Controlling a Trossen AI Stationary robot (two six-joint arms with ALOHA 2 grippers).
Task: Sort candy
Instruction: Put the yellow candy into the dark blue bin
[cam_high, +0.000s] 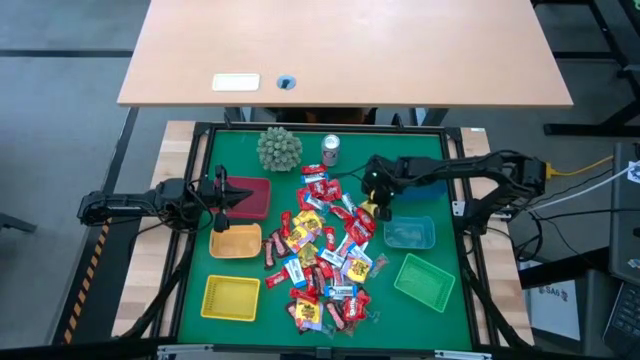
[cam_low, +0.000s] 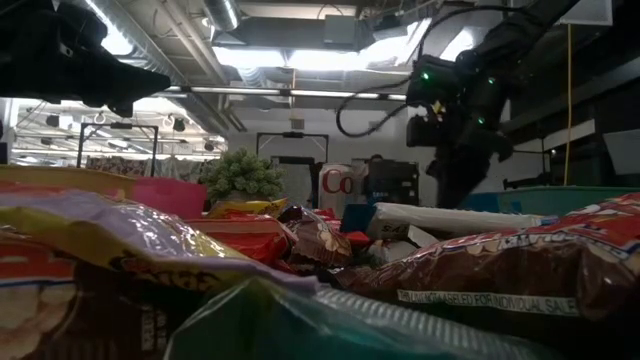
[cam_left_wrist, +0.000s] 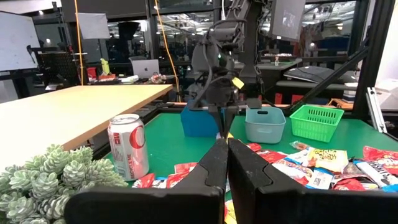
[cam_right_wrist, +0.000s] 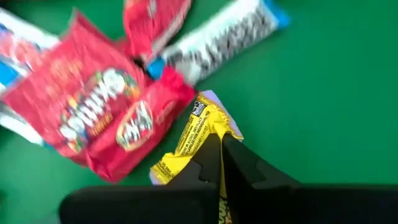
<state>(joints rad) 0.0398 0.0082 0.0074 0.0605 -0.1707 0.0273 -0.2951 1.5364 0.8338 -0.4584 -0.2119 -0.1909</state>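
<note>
Next, my right gripper releases the yellow candy inside the blue basket (cam_high: 407, 187), toward the basket's end nearest the heap.
A heap of candy (cam_high: 325, 262) in red, yellow, blue-white and brown wrappers lies on the middle of the green mat. My right gripper (cam_high: 378, 207) reaches in from the right to the heap's far right corner, pointing steeply down. It is shut on a yellow candy (cam_right_wrist: 198, 132), next to a red candy (cam_right_wrist: 93, 115). My left gripper (cam_high: 228, 195) waits shut and level above the red basket (cam_high: 252, 198) at the left, touching nothing. My right gripper pinches the yellow candy by its near end (cam_right_wrist: 210, 148) between its two fingertips. It comes from above, slanting down from the table's right side. The wrapper sticks out beyond the fingertips. I cannot tell if its far end is clear of the mat.
An orange basket (cam_high: 235, 242) and a yellow basket (cam_high: 231, 298) stand left of the heap. A pale blue basket (cam_high: 410, 235), a green basket (cam_high: 424, 282) and a blue basket (cam_high: 432, 186) stand to its right. A silver can (cam_high: 331, 149) and a spiky green ball (cam_high: 279, 148) are at the far edge.
</note>
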